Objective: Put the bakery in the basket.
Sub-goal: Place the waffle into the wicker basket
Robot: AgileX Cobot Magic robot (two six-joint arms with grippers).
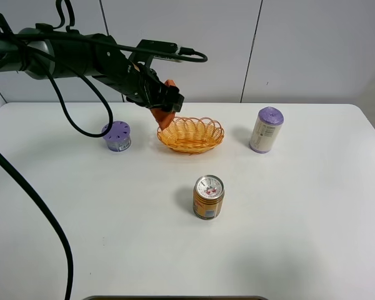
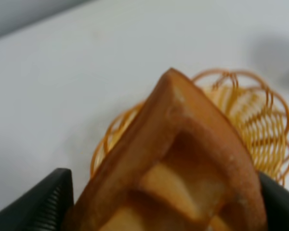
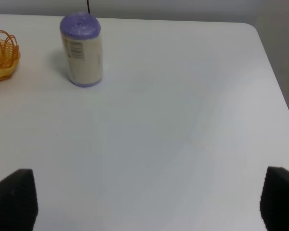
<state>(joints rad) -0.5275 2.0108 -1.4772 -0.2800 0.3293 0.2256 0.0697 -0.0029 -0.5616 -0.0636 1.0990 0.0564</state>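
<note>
I will use my left gripper to set the bakery down and let go of it on the middle of the wicker basket's bottom (image 1: 189, 136).
My left gripper (image 1: 162, 100) is shut on the bakery (image 1: 164, 115), an orange-brown waffle wedge, and holds it in the air just above the left rim of the basket (image 1: 191, 135). In the left wrist view the bakery (image 2: 183, 163) fills the frame between the two dark fingers (image 2: 43, 204), with the wicker basket (image 2: 253, 120) below and behind it. The basket holds nothing. My right gripper (image 3: 144, 204) is open and empty, its fingertips (image 3: 12, 197) at the frame's corners over bare table; the basket's edge shows there too (image 3: 2, 57).
A gold drink can (image 1: 208, 197) stands in front of the basket. A low purple-lidded round container (image 1: 116, 136) stands left of the basket. A tall white canister with a purple top (image 1: 266, 129) stands to its right, also in the right wrist view (image 3: 82, 50).
</note>
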